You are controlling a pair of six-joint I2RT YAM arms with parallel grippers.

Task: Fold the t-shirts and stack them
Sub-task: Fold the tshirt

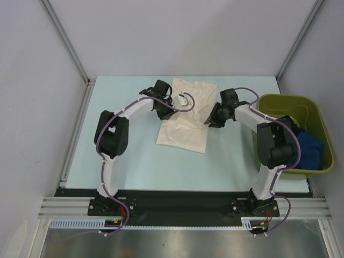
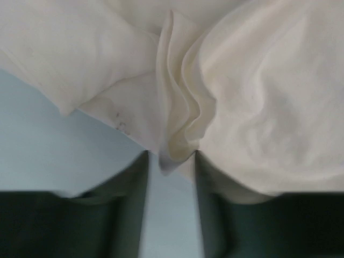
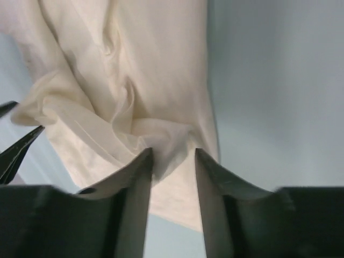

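Observation:
The upper layer of the cream t-shirt is bunched up short of its side edge. My right gripper should open, grab beside that side edge [image 3: 211, 129] and straighten the layer before folding further.
A cream t-shirt [image 1: 185, 121] lies partly folded at the middle back of the table, narrow end towards the arms. My left gripper [image 1: 169, 104] is at its left edge, my right gripper [image 1: 210, 120] at its right edge. In the left wrist view the left gripper [image 2: 172, 161] has its jaws apart, with a loose pleat of the cream t-shirt [image 2: 258, 97] sitting between the tips. The right gripper [image 3: 173, 156] also stands open over a bunched fold of the cream t-shirt [image 3: 156, 64], and the cloth does not fill the gap. A blue t-shirt [image 1: 313, 148] lies in the bin.
An olive-green bin [image 1: 279, 101] stands at the table's right edge, beside the right arm's elbow. Metal frame posts and grey walls close in the back and both sides. Pale blue table [image 1: 134, 161] shows in front of the shirt.

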